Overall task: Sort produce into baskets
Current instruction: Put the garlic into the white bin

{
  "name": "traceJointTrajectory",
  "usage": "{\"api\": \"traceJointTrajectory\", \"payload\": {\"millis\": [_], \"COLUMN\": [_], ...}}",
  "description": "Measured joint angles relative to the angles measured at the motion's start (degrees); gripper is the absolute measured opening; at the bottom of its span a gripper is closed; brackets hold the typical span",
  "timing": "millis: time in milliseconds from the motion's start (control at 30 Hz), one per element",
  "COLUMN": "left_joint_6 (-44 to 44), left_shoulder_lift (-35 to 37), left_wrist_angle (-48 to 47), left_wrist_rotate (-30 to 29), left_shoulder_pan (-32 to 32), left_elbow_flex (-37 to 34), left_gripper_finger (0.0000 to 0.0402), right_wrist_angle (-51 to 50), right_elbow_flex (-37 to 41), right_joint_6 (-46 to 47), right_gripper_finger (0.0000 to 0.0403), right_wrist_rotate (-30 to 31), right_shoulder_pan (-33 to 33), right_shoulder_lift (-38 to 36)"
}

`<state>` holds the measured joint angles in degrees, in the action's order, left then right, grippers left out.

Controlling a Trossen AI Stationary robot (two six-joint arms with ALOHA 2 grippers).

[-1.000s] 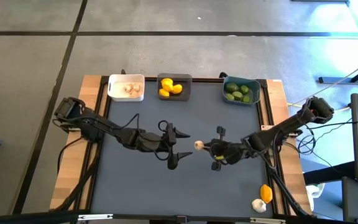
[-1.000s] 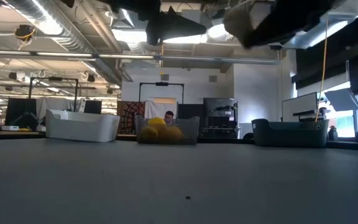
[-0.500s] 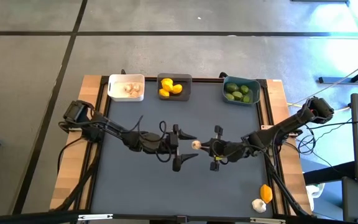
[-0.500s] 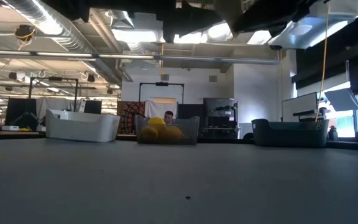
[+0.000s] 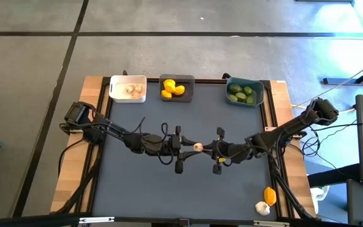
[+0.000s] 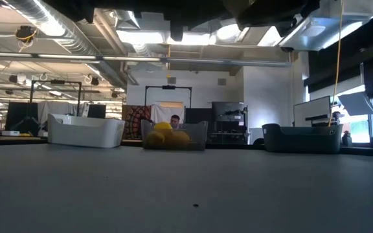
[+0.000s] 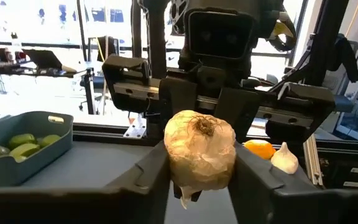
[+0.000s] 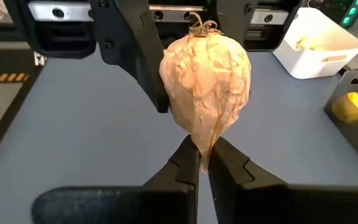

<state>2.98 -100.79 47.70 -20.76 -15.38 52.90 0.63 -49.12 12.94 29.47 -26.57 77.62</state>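
Observation:
I will let go of the garlic bulb with my left gripper on the white basket's open bottom (image 5: 123, 94), beside the garlic that is inside the basket.
A whitish garlic bulb (image 5: 198, 147) hangs above the middle of the dark table, between my two grippers. My left gripper (image 5: 185, 148) comes from the table's left and is shut on it. My right gripper (image 5: 210, 149) comes from the right and is shut on the same bulb. Along the far edge stand three baskets. The white basket (image 5: 128, 88) holds garlic, the dark grey basket (image 5: 176, 88) holds yellow fruits, and the teal basket (image 5: 244, 92) holds green fruits. My left gripper pinches the bulb's round body between its two fingers, one finger on each side (image 7: 173, 158). It comes level from the table's left. The bulb is clear of the table. My right gripper pinches the bulb's papery pointed end (image 8: 202, 148) between its fingertips. It comes level from the table's right, facing my left gripper.
An orange-yellow fruit (image 5: 269, 195) and another garlic bulb (image 5: 262, 207) lie at the table's near right corner. In the low view the three baskets (image 6: 173, 136) stand in a row at the far edge, with bare dark tabletop in front of them.
My left gripper has gone toward the table's right, up to the garlic bulb, and its wide-open fingers have shut around the bulb. My right gripper has kept its hold on the bulb, which stays lifted in about the same place.

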Motion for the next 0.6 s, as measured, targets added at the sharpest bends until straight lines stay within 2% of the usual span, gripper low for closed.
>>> {"api": "traceJointTrajectory", "payload": {"millis": [133,300,367,467,600], "left_joint_6": [-1.0,-1.3,-1.9,-3.2,-2.1], "left_shoulder_lift": [0.0,0.3,1.5,5.0,11.0], "left_wrist_angle": [0.8,-0.5,-3.0,-8.1,-19.8], "left_wrist_rotate": [0.0,0.0,0.0,-0.1,-2.0], "left_shoulder_pan": [0.0,0.1,-0.3,-0.8,-1.4], "left_elbow_flex": [0.0,0.0,0.0,0.0,0.0], "left_gripper_finger": [0.0103,0.0119,0.0124,0.0126,0.0128], "right_wrist_angle": [0.3,-1.3,-2.3,-6.5,-12.8], "right_elbow_flex": [0.0,0.0,0.0,0.0,0.0], "right_joint_6": [2.4,1.9,1.8,1.9,8.4], "right_gripper_finger": [0.0039,0.0095,0.0116,0.0137,0.0146], "right_wrist_rotate": [0.3,-0.9,-3.7,-11.2,-19.3], "right_shoulder_pan": [0.1,-0.1,-0.1,-0.1,-0.1], "right_shoulder_lift": [0.2,0.0,-0.7,-3.0,-5.7]}}
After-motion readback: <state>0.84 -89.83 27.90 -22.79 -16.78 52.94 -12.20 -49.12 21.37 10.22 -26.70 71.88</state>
